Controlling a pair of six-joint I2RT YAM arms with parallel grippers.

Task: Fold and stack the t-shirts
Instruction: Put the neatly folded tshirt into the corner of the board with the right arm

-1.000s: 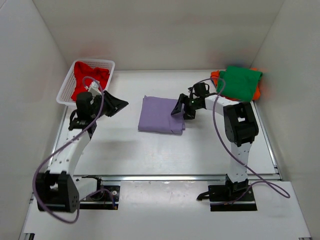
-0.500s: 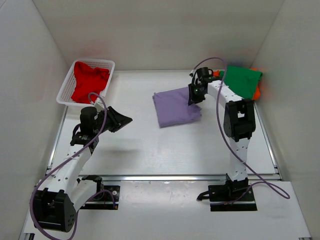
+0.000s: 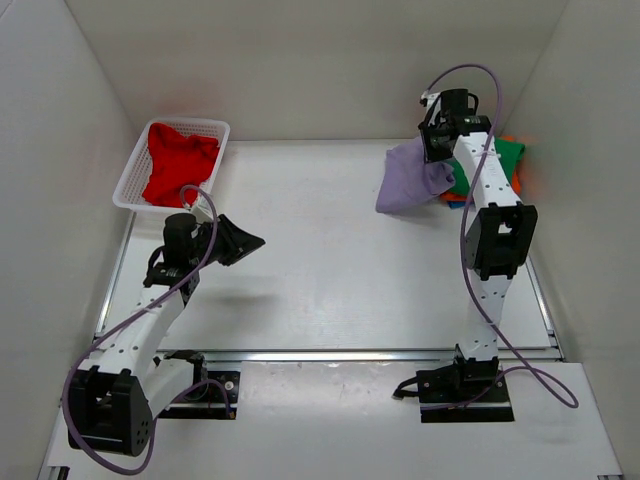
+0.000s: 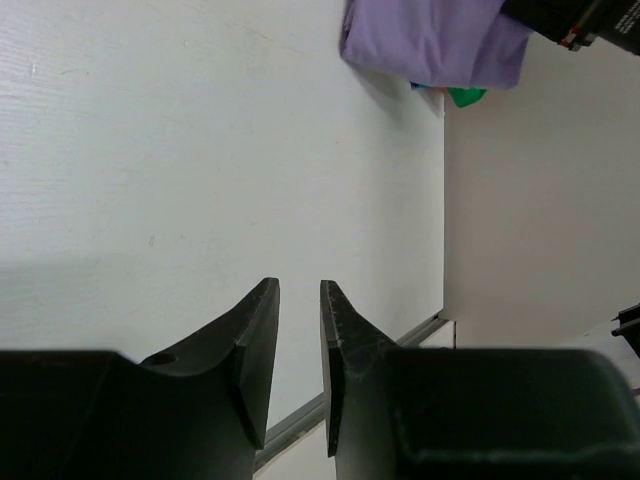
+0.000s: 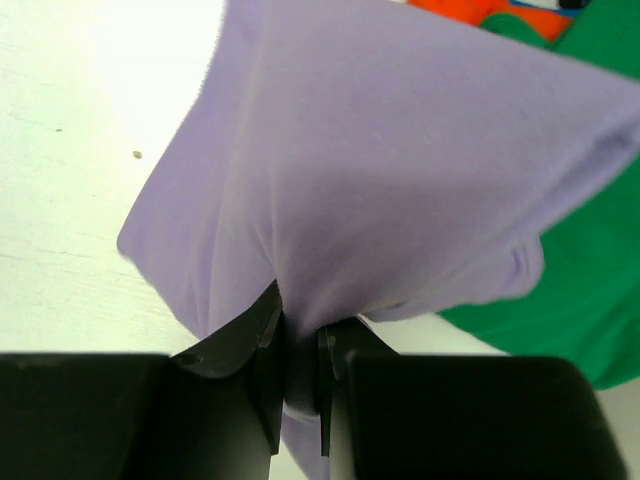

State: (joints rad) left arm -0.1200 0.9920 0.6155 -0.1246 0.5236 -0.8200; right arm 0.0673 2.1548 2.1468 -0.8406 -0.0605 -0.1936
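Next, I lay the lavender t-shirt on top of the green t-shirt [image 3: 480, 172] by the back wall with my right gripper.
My right gripper [image 3: 437, 150] [image 5: 298, 340] is shut on a bunch of the lavender t-shirt [image 3: 410, 180] [image 5: 400, 170], which hangs crumpled from it at the back right. The shirt's right part overlaps the edge of the pile there: a green t-shirt [image 3: 505, 158] [image 5: 590, 300] on top with an orange one [image 5: 500, 12] under it. A red t-shirt [image 3: 178, 160] lies in the white basket [image 3: 130, 168] at the back left. My left gripper [image 3: 250, 240] [image 4: 298, 300] hovers over bare table on the left, its jaws a narrow gap apart with nothing between them.
White walls enclose the table on the left, back and right. The right wall stands close behind the pile. A metal rail [image 3: 330, 352] runs along the table's near edge in front of the arm bases.
The right gripper shut on the lavender shirt and carried it from mid-table up and back to the right, onto the pile's edge. The left arm drew back from the basket.
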